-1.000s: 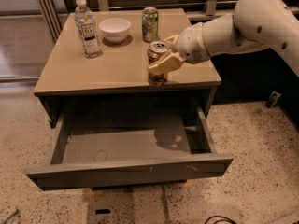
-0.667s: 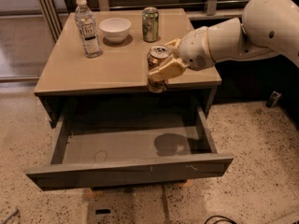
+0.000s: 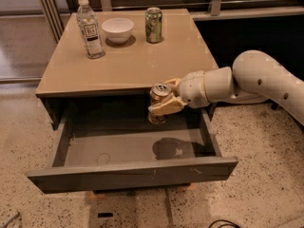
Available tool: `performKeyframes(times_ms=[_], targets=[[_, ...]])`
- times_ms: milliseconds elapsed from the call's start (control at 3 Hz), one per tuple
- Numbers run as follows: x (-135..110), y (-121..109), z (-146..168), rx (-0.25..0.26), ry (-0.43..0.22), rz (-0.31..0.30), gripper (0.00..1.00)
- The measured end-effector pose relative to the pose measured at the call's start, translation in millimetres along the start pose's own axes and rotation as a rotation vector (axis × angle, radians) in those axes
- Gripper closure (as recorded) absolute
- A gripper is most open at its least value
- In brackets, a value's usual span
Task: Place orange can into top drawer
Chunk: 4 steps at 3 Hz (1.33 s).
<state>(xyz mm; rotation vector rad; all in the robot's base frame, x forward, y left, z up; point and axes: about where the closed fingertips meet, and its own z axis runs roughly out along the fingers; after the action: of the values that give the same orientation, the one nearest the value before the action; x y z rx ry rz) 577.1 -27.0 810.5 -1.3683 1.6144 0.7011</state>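
I will let go of the orange can, now hanging above the open top drawer, on the top drawer's grey bottom (image 3: 152, 153), close behind the middle of the front panel.
The orange can (image 3: 159, 95) is upright in my gripper (image 3: 164, 103), with its silver top showing. My cream fingers (image 3: 166, 107) are shut around its body. The can hangs just past the table's front edge, above the open top drawer (image 3: 118, 148), over its right half. The can's shadow falls on the drawer's grey floor below it. My white arm reaches in from the right.
On the tan table (image 3: 123, 63) stand a water bottle (image 3: 90, 27) at the back left, a white bowl (image 3: 118, 29) and a green can (image 3: 153, 24) at the back. The drawer's front panel (image 3: 133, 172) juts out toward the camera. Speckled floor lies around.
My gripper has carried the orange can forward off the table top and lower, so it now hangs over the open drawer. The shadow on the drawer floor moved with it.
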Motion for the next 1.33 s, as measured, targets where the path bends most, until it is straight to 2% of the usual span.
performKeyframes(times_ms=[333, 667, 1333], targets=[[0, 1, 1, -0.001, 0.001, -0.003, 1.0], [21, 10, 14, -0.019, 0.003, -0.035, 1.0], [94, 31, 73, -0.085, 0.015, -0.135, 1.0]])
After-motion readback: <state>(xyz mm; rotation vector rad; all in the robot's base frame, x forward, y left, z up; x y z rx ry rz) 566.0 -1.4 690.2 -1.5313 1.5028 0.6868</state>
